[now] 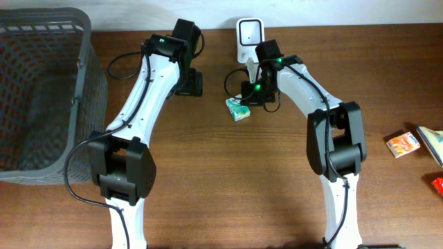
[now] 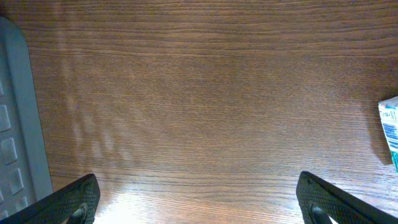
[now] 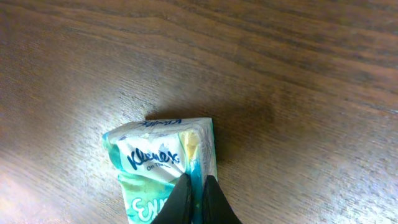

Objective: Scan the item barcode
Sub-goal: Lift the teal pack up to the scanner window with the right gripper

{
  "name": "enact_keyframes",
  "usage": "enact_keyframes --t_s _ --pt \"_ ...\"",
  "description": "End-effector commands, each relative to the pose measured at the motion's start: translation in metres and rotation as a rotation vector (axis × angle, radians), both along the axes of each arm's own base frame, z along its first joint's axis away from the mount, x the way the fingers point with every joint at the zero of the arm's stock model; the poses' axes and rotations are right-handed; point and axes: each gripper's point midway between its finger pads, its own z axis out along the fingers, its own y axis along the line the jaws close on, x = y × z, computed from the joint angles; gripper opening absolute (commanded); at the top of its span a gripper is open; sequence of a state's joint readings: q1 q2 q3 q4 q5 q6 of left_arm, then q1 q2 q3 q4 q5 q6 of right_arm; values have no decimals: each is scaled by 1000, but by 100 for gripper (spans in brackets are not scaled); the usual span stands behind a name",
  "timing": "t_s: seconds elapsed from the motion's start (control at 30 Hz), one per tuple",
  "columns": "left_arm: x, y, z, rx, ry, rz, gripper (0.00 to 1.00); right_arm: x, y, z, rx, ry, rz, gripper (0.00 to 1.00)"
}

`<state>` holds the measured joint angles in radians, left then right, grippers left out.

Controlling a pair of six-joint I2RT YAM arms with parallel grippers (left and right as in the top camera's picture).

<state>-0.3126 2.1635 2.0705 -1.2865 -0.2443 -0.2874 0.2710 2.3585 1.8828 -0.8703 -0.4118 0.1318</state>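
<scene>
My right gripper is holding the tissue pack, still lying just below the white barcode scanner. It will let go of the pack on the bare wood [image 1: 411, 118] just behind the orange packet.
The item is a green and white Kleenex tissue pack [image 1: 237, 108] lying on the wooden table just below the white barcode scanner [image 1: 248, 36]. My right gripper [image 1: 250, 97] is shut on it. In the right wrist view the two black fingertips pinch a thin fold along the right side of the tissue pack [image 3: 155, 165], with the right gripper [image 3: 196, 183] squeezed nearly together. My left gripper [image 1: 188, 86] hovers to the left of the pack, open and empty. In its own view the left gripper [image 2: 198, 202] frames bare wood, and the tissue pack [image 2: 390, 127] shows only at the right edge.
A grey mesh basket [image 1: 41, 90] fills the far left of the table, and its rim [image 2: 18, 124] shows in the left wrist view. An orange packet [image 1: 403, 144] and other small items [image 1: 432, 145] lie at the right edge.
</scene>
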Motion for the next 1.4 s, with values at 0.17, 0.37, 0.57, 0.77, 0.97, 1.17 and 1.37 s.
enact_keyframes --t_s 0.17,0.37,0.57,0.77,0.97,1.17,1.37 --pt "3 3 15 1 -43 5 99 30 -48 54 -302 -106 -75 4" --pt "2 3 15 2 -41 5 99 79 -99 107 -611 -362 -218 4" --pt "-8 11 13 18 -5 50 99 130 -114 149 -753 -642 -254 4" --pt "-15 15 11 25 28 58 99 165 -89 178 -774 -859 -142 4" --pt "-21 18 11 36 51 58 99 178 -66 176 -950 -955 8 4" --pt "-23 19 7 41 65 57 99 176 -35 146 -994 -952 111 4" --pt "-24 19 7 41 66 57 99 178 -46 156 -1096 -971 27 4"
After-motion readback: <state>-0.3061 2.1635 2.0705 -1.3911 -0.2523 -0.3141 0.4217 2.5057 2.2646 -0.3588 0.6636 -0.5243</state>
